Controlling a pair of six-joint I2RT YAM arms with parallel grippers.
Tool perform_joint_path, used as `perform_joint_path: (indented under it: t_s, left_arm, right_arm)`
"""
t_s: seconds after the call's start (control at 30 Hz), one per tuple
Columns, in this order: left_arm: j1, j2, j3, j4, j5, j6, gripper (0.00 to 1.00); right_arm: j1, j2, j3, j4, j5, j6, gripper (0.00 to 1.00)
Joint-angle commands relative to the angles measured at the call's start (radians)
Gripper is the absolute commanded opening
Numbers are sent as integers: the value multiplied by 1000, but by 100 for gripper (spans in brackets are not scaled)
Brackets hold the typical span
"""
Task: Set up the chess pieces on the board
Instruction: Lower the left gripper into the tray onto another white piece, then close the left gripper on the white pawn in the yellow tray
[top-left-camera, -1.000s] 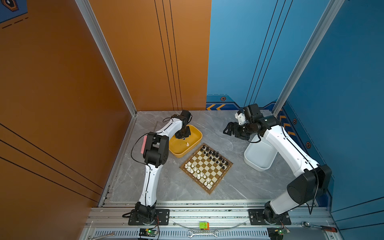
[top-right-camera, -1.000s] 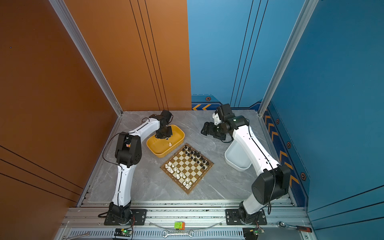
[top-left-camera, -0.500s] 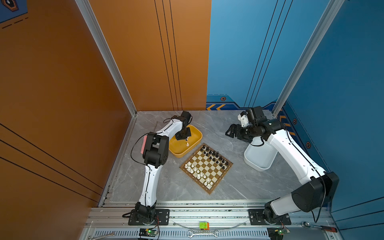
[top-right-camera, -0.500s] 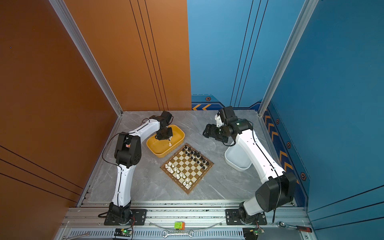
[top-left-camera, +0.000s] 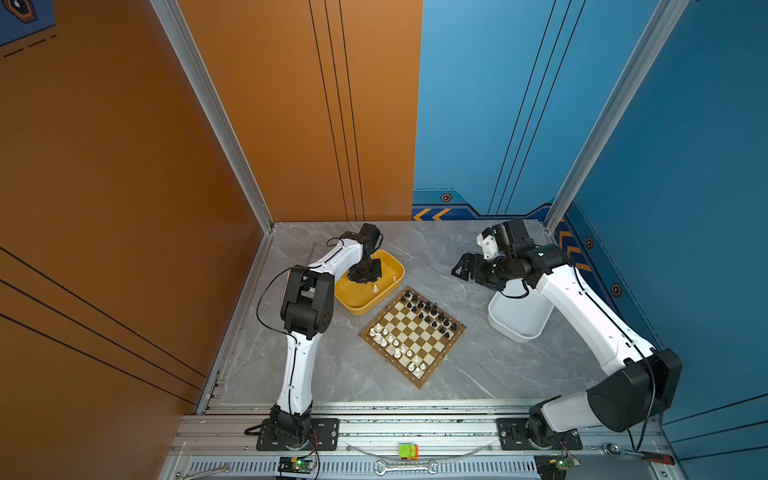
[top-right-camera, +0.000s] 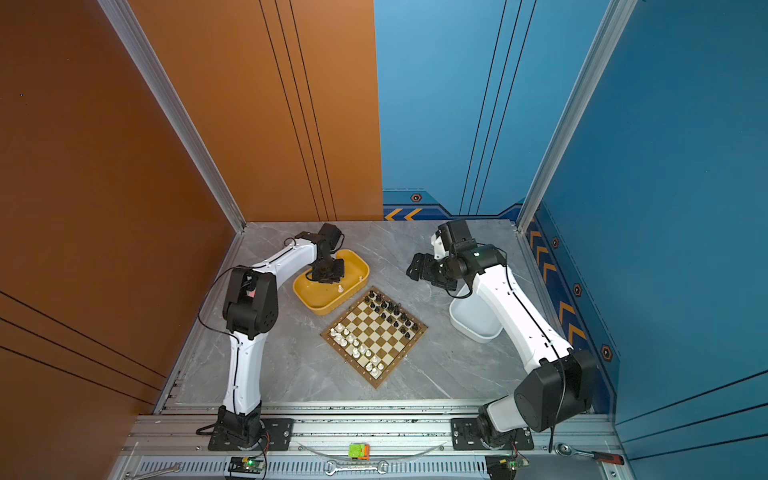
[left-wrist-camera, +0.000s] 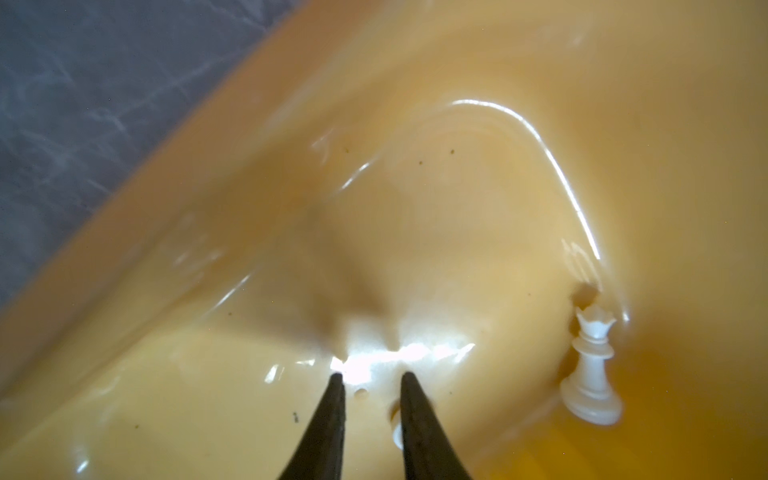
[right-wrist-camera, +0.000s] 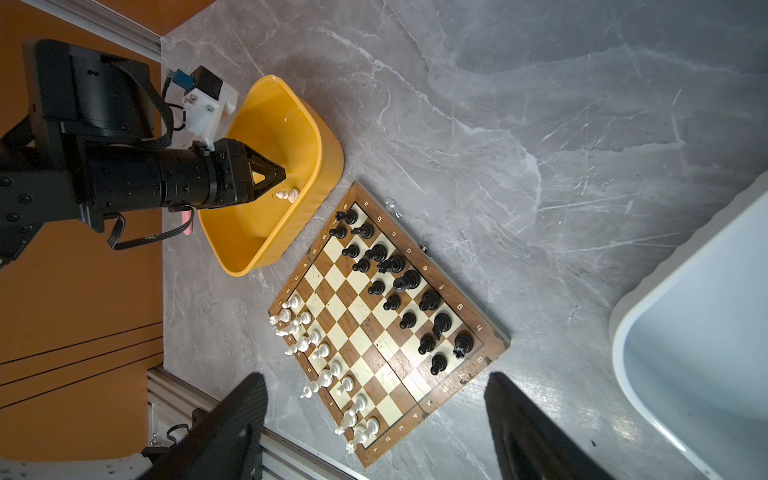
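One finger of the robot's left gripper covers the small white piece, so the gripper will back up, open wider and take the piece by its top end (right-wrist-camera: 281, 194).
The board (top-left-camera: 415, 337) (top-right-camera: 376, 338) lies mid-table, turned diagonally. White chess pieces (top-left-camera: 394, 345) line its near-left edge and black ones (top-left-camera: 432, 314) its far-right edge. My left gripper (top-left-camera: 365, 275) (left-wrist-camera: 371, 375) reaches down into the yellow tray (top-left-camera: 353, 302) (left-wrist-camera: 457, 208), open by a narrow gap. A small white piece (left-wrist-camera: 397, 434) peeks out beside one finger and is mostly hidden by it. A white queen (left-wrist-camera: 590, 368) lies on its side apart in the tray. My right gripper (top-left-camera: 462, 270) (right-wrist-camera: 376, 378) hovers open and empty above the table, between the board (right-wrist-camera: 386, 328) and the white tray (top-left-camera: 519, 322).
The white tray (right-wrist-camera: 685, 357) sits right of the board under my right arm, with nothing showing inside. The yellow tray (right-wrist-camera: 270, 137) sits close to the board's far-left corner. A wrench (top-left-camera: 405, 468), a small green and orange block (top-left-camera: 408, 451) and a screwdriver (top-left-camera: 648, 456) lie on the front rail.
My right arm's elbow has swung down and toward the near right, and its gripper has dropped slightly. My left gripper has stayed in the yellow tray.
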Motion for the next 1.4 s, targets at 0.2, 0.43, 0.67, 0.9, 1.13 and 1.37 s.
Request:
perform_joint_path:
  t_s: [0.2,0.43,0.67,0.9,1.13,1.37]
  left_arm:
    - [-22,-17,51,-13,75,45,32]
    - [-4,-96,-18,-15,64,62,33]
    - [-5,-178,-115,-29,53,91,35]
    - [-11,-132,-118,-29,80,110,34]
    - [-22,-91,-93,-28,92,121,32]
    - [-25,-76,-86,-29,82,125,30]
  right_arm:
    - [0,-38,-1,-10,5,21,85]
    - [6,-26,24,-29,29,37,85]
    - [25,11,62,-35,52,49,85]
    - [55,79,116,-33,66,54,85]
    - [66,101,141,-37,80,60,85]
    - [66,92,140,-44,90,62,85]
